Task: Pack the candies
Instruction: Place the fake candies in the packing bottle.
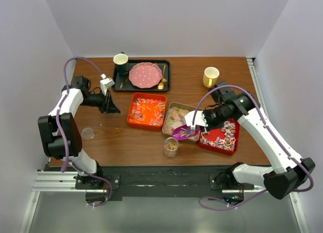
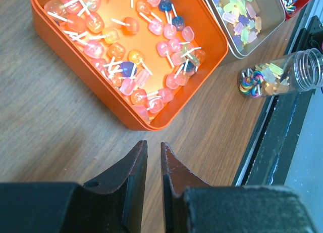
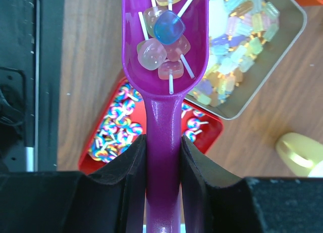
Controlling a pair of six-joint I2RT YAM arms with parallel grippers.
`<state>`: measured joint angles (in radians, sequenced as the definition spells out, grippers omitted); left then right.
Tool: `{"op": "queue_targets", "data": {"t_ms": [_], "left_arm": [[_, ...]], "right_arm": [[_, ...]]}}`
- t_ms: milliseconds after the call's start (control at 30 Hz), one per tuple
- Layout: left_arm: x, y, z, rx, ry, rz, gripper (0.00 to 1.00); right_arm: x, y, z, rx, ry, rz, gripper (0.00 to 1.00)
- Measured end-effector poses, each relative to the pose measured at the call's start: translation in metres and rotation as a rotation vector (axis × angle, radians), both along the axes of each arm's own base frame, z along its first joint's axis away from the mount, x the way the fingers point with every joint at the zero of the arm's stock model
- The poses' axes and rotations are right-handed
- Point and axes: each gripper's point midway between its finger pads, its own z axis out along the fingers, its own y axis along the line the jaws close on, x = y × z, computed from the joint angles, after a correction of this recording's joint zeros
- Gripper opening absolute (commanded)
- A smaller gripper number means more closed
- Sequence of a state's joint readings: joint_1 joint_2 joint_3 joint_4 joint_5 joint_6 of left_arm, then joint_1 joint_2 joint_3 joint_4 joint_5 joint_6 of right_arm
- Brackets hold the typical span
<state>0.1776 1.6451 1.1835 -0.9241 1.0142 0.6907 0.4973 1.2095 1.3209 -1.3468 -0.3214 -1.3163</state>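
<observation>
I will use my right gripper to set the purple scoop down on the bare table [image 1: 233, 101] next to the yellow mug, behind the red tray.
My right gripper [image 1: 194, 126] [image 3: 163, 139] is shut on the handle of a purple scoop [image 1: 182, 133] [image 3: 164, 20]. The scoop carries a few pink, orange and blue candies [image 3: 164, 51] on white sticks, over the front part of the silver tin [image 1: 167, 123] of pastel candies. A clear jar [image 1: 171, 147] [image 2: 282, 74], partly filled with mixed candies, stands in front of the scoop. My left gripper [image 1: 112, 109] [image 2: 153, 144] hovers left of the orange tray [image 1: 130, 114] [image 2: 149, 41] of orange-pink candies, its jaws a narrow slit apart and empty.
A black tray at the back holds a pink dotted plate [image 1: 145, 75], a dark mug [image 1: 120, 61] and a gold spoon [image 1: 162, 81]. A yellow mug [image 1: 210, 76] [image 3: 300, 149] stands at the back right. A small clear lid [image 1: 88, 133] lies near the left arm.
</observation>
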Motion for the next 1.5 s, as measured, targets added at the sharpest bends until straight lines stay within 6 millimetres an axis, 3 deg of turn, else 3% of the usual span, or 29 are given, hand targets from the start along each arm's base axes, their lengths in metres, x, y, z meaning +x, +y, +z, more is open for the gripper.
{"op": "queue_targets", "data": {"t_ms": [267,667,967,1233,1500], "left_arm": [[-0.004,-0.001,0.002,-0.003,-0.011,0.0,0.21],[-0.012,-0.004,0.002,-0.013,-0.019,0.006,0.21],[-0.014,-0.007,0.008,-0.026,-0.042,0.005,0.21],[-0.016,-0.009,0.01,-0.04,-0.051,0.002,0.21],[-0.018,-0.01,0.009,-0.049,-0.057,0.0,0.21]], "right_arm": [[0.003,0.003,0.006,-0.061,-0.07,0.077,0.0],[0.001,0.02,-0.002,-0.193,-0.103,0.15,0.0],[0.011,0.027,0.013,-0.242,-0.179,0.146,0.0],[0.007,0.036,0.017,-0.291,-0.242,0.196,0.0],[0.011,0.031,0.018,-0.333,-0.273,0.19,0.0]]}}
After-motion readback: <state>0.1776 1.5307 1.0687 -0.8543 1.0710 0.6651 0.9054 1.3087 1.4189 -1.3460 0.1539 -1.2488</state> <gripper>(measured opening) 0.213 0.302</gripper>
